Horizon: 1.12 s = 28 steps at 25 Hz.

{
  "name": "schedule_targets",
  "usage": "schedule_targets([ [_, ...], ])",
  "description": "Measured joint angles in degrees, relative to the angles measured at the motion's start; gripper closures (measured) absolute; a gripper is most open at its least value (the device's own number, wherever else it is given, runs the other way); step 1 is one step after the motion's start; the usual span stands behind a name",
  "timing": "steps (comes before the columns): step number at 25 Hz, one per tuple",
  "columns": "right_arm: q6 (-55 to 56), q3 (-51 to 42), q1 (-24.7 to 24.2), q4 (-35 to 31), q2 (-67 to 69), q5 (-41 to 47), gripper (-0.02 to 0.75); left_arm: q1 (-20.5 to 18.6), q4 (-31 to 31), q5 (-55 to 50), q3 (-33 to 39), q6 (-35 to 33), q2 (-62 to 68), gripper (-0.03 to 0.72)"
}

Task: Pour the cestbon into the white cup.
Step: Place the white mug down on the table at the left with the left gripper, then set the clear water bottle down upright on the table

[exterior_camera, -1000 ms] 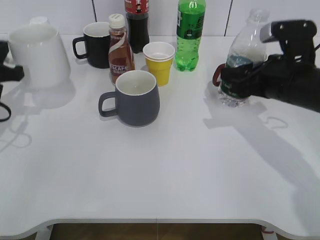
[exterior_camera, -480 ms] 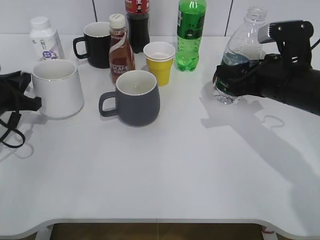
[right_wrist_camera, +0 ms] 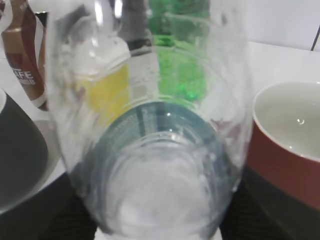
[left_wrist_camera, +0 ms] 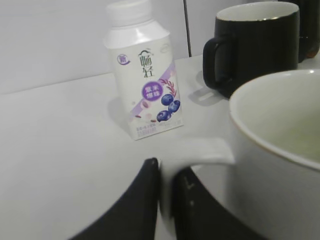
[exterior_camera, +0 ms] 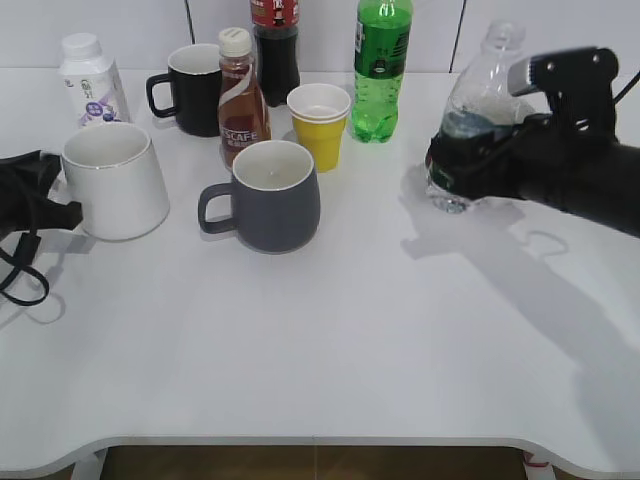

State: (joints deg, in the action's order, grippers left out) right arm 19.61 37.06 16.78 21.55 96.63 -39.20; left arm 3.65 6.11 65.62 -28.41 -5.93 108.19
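Note:
The cestbon, now held a little above the table, will go down from my right gripper on the table (exterior_camera: 435,229) between the grey mug and the red-brown mug.
The cestbon (exterior_camera: 470,125), a small clear ribbed bottle with a dark green label and no cap, is held a little above the table at the right, tilted slightly. My right gripper (exterior_camera: 462,165) is shut on its lower body; in the right wrist view the cestbon (right_wrist_camera: 150,130) fills the frame. The white cup (exterior_camera: 113,180) stands on the table at the left. My left gripper (exterior_camera: 60,212) is shut on its handle; the left wrist view shows the handle (left_wrist_camera: 195,152) between my jaws (left_wrist_camera: 167,192) and the white cup's rim (left_wrist_camera: 270,120).
A grey mug (exterior_camera: 268,195) stands in the middle. Behind it are a brown coffee bottle (exterior_camera: 240,95), a black mug (exterior_camera: 190,88), a yellow paper cup (exterior_camera: 318,122), a cola bottle (exterior_camera: 275,50) and a green soda bottle (exterior_camera: 380,65). A yogurt bottle (exterior_camera: 88,80) stands far left. A red-brown mug (right_wrist_camera: 285,150) sits by the cestbon.
The white cup came down from a raised, tipped pose to stand upright on the table, uncovering the yogurt bottle. The cestbon shifted a little.

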Motion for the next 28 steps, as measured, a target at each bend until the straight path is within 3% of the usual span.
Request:
schedule_targets([
  [19, -2.17, 0.0, 0.0, 1.84, 4.41, -0.86, 0.288, 0.0, 0.64, 3.11, 8.64, 0.19, -2.04, 0.475],
  [28, -2.11, 0.0, 0.0, 2.6, 7.24, -3.23, 0.28, 0.0, 1.12, 1.28, 9.77, 1.67, -7.77, 0.448],
])
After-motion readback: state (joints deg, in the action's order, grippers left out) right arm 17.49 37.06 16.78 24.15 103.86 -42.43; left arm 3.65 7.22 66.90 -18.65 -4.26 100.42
